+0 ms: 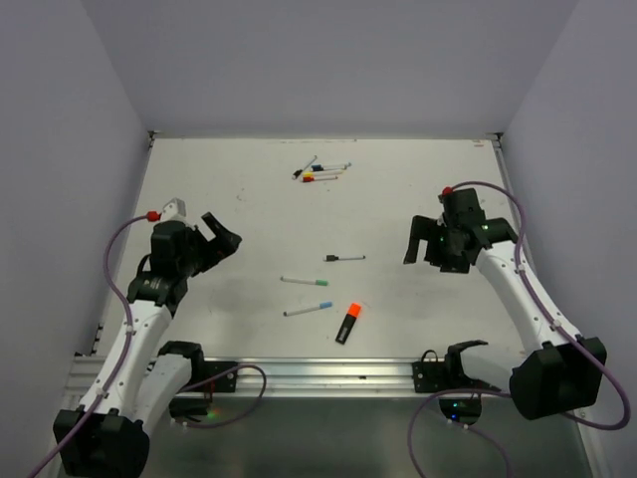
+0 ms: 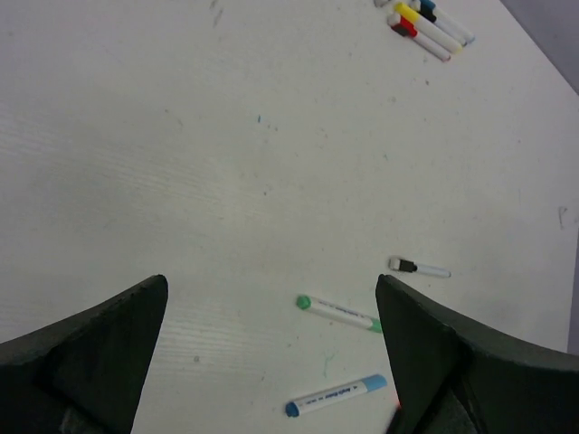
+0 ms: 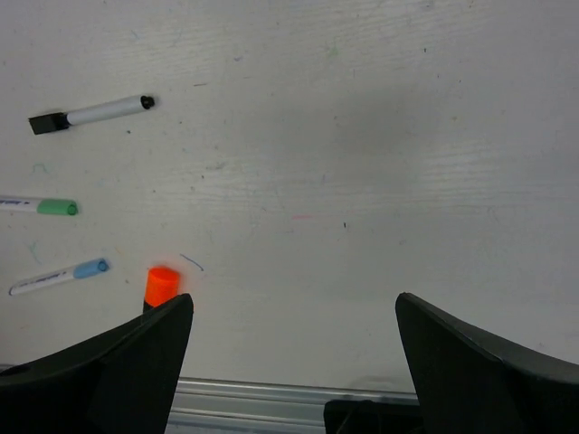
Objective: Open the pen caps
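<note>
My right gripper is set to take the black-capped pen. It will close on the pen's white body (image 1: 355, 258) (image 3: 119, 108), toward the end away from the cap.
Four pens lie in the middle of the white table (image 1: 229, 189): a black-capped pen (image 1: 343, 258), a green-capped pen (image 1: 305, 281), a blue-capped pen (image 1: 307, 310) and a black highlighter (image 1: 346, 327) with an orange cap (image 1: 354, 310). A cluster of several more pens (image 1: 320, 171) lies at the back. My left gripper (image 1: 221, 241) hovers open, left of the middle pens, which appear ahead of it: green pen (image 2: 339, 313), blue pen (image 2: 335, 395). My right gripper (image 1: 423, 242) hovers open to their right; the orange cap (image 3: 161, 285) shows beside its left finger. Neither holds anything.
An aluminium rail (image 1: 318, 373) runs along the table's front edge, with a black mount (image 1: 448, 363) on it at the right. Pale walls close the table at the left, back and right. Faint pen marks (image 2: 327, 363) dot the surface.
</note>
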Action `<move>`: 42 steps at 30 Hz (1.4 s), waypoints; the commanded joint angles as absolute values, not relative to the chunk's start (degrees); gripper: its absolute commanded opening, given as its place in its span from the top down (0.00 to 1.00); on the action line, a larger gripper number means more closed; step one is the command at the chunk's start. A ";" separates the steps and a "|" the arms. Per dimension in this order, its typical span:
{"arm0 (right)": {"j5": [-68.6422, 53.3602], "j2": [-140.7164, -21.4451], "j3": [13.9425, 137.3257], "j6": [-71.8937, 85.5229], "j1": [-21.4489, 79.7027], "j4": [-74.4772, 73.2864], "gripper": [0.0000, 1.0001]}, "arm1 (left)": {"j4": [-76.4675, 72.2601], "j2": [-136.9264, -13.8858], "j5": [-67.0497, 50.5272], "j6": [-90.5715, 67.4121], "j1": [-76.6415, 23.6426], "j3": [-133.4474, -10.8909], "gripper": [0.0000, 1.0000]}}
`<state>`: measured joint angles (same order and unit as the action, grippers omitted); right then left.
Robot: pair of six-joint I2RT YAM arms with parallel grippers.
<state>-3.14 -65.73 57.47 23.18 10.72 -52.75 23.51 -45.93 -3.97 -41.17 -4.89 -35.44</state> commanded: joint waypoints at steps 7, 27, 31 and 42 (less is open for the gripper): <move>-2.63 -73.03 64.86 18.90 23.08 -52.48 0.01 | 25.74 -53.33 -16.17 -40.44 -4.66 -37.70 0.00; -10.63 -105.02 87.01 -2.02 32.25 -45.97 0.15 | 28.30 -52.65 -23.11 -36.83 -4.57 -35.33 0.18; -7.92 -107.57 87.45 -4.56 33.31 -42.81 0.15 | 28.21 -52.65 -23.91 -37.35 -4.66 -34.72 0.19; -5.01 -112.06 85.35 -6.94 33.31 -39.11 0.28 | 27.69 -55.02 -25.31 -37.18 -4.66 -36.47 0.22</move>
<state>-6.74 -111.83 85.12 -5.06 33.36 -41.67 27.29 -54.74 -21.69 -38.30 -4.89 -35.42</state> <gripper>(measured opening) 0.729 0.788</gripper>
